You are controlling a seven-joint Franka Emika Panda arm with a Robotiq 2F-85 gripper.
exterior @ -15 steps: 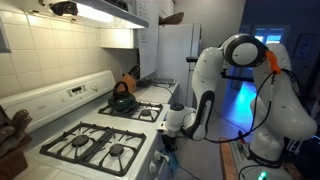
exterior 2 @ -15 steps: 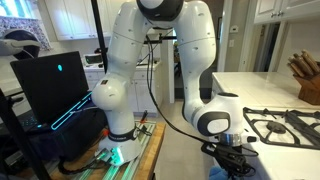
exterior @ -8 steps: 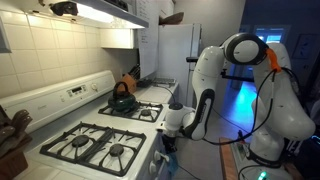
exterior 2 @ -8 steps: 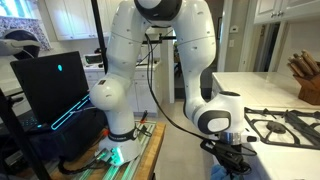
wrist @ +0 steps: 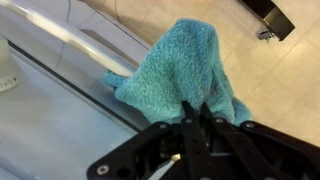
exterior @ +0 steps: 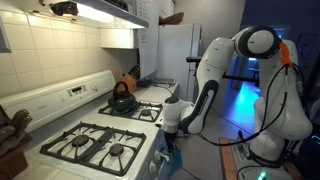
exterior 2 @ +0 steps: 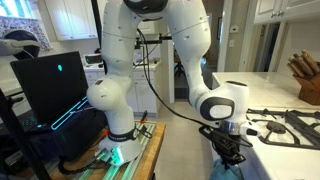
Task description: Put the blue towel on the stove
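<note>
The blue towel will go down from my gripper on the white part (exterior: 144, 123) between the burner grates, near the front edge of the stove.
The blue towel (wrist: 185, 65) is a fluffy teal cloth that hangs bunched from my gripper (wrist: 198, 112), whose fingers are shut on its edge. In an exterior view the gripper (exterior 2: 228, 152) is low in front of the stove (exterior 2: 290, 125), with the towel (exterior 2: 228, 172) dangling beneath it. In an exterior view the gripper (exterior: 168, 138) sits just past the front edge of the white gas stove (exterior: 100, 145), below the level of the burners. The towel is visible there.
A dark green kettle (exterior: 122, 98) stands on a back burner. A knife block (exterior 2: 305, 78) is on the counter behind the stove. The oven door handle (wrist: 70, 35) runs beside the towel. A white fridge (exterior: 175, 55) stands beyond, and a dark monitor (exterior 2: 55, 90) by the arm's base.
The arm's upper links have swung and the wrist has shifted slightly along the stove front. The towel now shows a little higher under the gripper.
</note>
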